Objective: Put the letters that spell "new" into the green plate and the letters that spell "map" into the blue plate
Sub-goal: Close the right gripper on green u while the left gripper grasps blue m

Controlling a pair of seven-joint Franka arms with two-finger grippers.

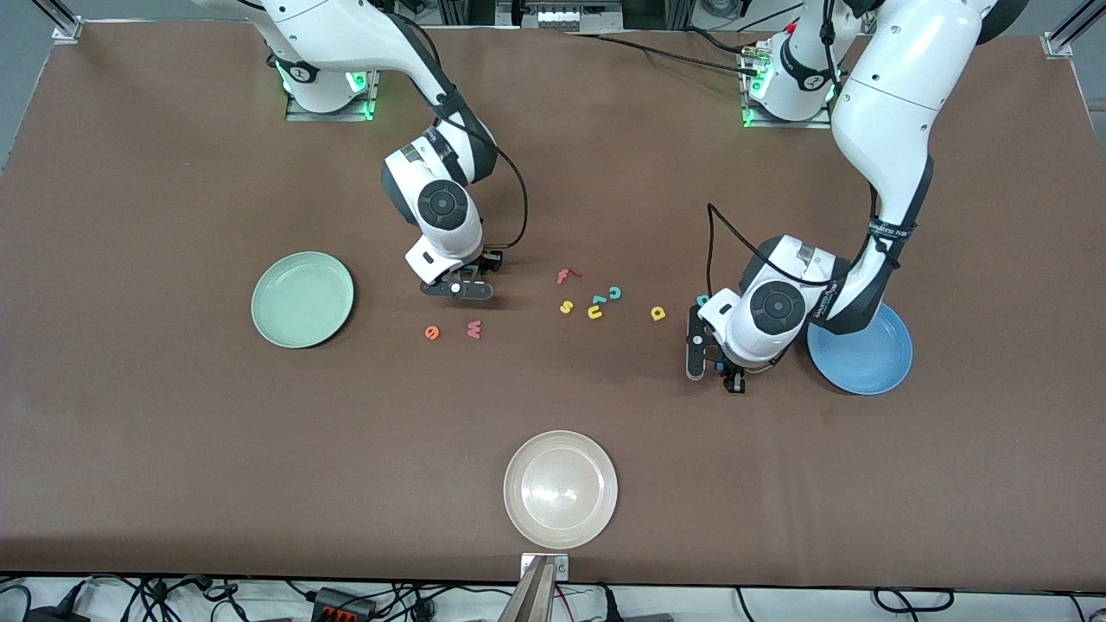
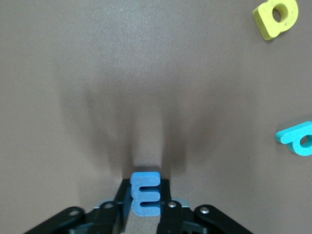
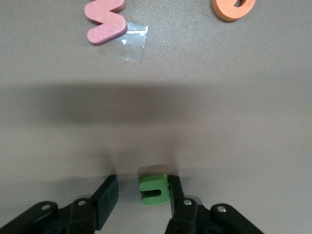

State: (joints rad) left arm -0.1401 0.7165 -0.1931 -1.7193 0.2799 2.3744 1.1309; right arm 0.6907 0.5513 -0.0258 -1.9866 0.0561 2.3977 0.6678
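My left gripper should take the blue m to the blue plate. It will let go of it in the plate, off its middle (image 1: pixel 833 332) toward the yellow a.
Low on the table beside the blue plate (image 1: pixel 874 361), my left gripper (image 2: pixel 145 190) is shut on the blue m (image 2: pixel 145 196). The yellow a (image 2: pixel 275 17) and teal p (image 2: pixel 297 139) lie close by on the mat. My right gripper (image 3: pixel 141 187) is down between the green plate (image 1: pixel 302 300) and the letter cluster, open around the green n (image 3: pixel 155 190). One finger touches the n and a gap separates it from the other. The pink w (image 3: pixel 105 22) and orange e (image 3: pixel 233 7) lie just nearer the front camera, e (image 1: pixel 432 332) beside w (image 1: pixel 473 328).
A red f (image 1: pixel 566 276), yellow s (image 1: pixel 566 307), yellow u (image 1: pixel 595 312) and teal c (image 1: pixel 614 293) lie mid-table. A whitish-beige plate (image 1: pixel 561 489) sits near the front edge. A clear plastic scrap (image 3: pixel 124 44) lies beside the w.
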